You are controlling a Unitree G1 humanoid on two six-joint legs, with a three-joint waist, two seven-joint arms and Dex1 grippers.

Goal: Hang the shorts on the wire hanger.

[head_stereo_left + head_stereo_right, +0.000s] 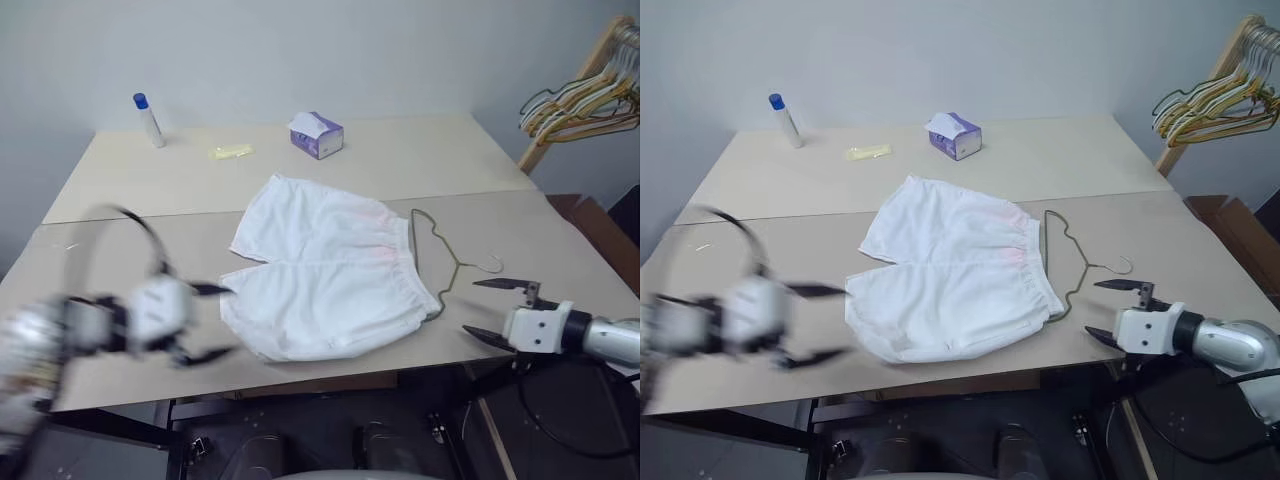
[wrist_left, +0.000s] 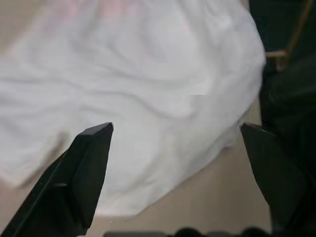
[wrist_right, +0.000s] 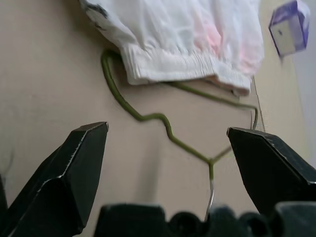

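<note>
The hanger's bar is partly under the shorts' waistband, so I will lift the hanger clear with my right gripper by its front end (image 1: pixel 437 312), then turn it toward my left gripper.
The white shorts (image 1: pixel 325 266) lie flat on the table, waistband toward the right. The olive wire hanger (image 1: pixel 440 262) lies partly under the waistband, hook (image 1: pixel 490 264) pointing right. In the right wrist view the hanger (image 3: pixel 163 123) and the gathered waistband (image 3: pixel 177 66) lie just ahead of the fingers. My left gripper (image 1: pixel 207 322) hovers open, blurred, just left of the shorts' leg hem; the left wrist view shows the cloth (image 2: pixel 148 84) between its spread fingers. My right gripper (image 1: pixel 490 312) stands open at the table's front right, close to the hook, holding nothing.
A purple-and-white tissue box (image 1: pixel 317 135), a small bottle with a blue cap (image 1: pixel 149 119) and a yellow scrap (image 1: pixel 231 151) sit at the table's back. A rack with several hangers (image 1: pixel 585 100) stands at the far right. The table's front edge (image 1: pixel 330 382) runs near both grippers.
</note>
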